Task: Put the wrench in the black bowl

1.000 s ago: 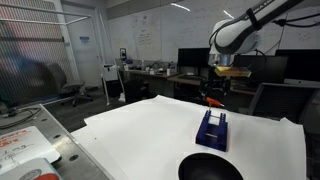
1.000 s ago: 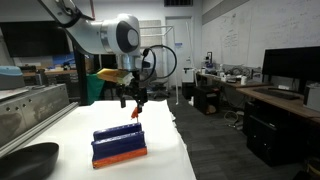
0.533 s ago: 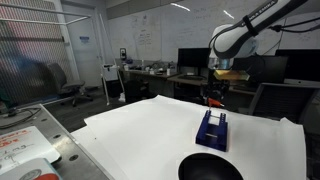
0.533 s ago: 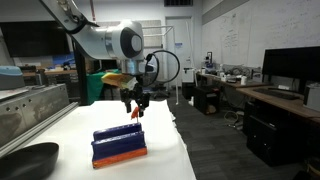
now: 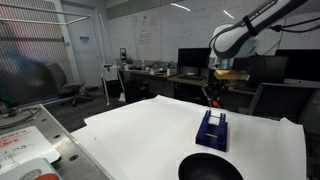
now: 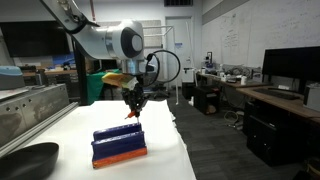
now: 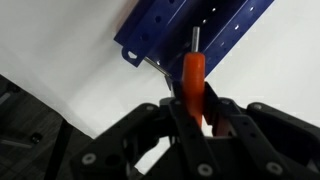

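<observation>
I should release the wrench inside the black bowl (image 5: 209, 162), against the bowl's rim that faces the dark blue rack. The wrench is now above the rack's far end.
My gripper (image 7: 195, 108) is shut on the orange-red handle of the wrench (image 7: 193, 72), whose metal tip points at the dark blue rack (image 7: 205, 25). In both exterior views the gripper (image 5: 212, 97) (image 6: 133, 106) hangs just above the far end of the rack (image 5: 211, 130) (image 6: 120, 146), with a bit of the wrench (image 6: 131, 115) showing below the fingers. The black bowl (image 5: 210, 168) (image 6: 25, 160) sits on the white table, a short way from the rack on the side away from the gripper.
The white table (image 5: 140, 130) ends close behind the rack. A metal tray (image 5: 25, 150) lies beside the table. Desks with monitors (image 5: 195, 62) and office chairs (image 5: 70, 92) stand beyond the table.
The jaws have shut on the wrench handle; a second ago they stood open around it. The arm has hardly moved.
</observation>
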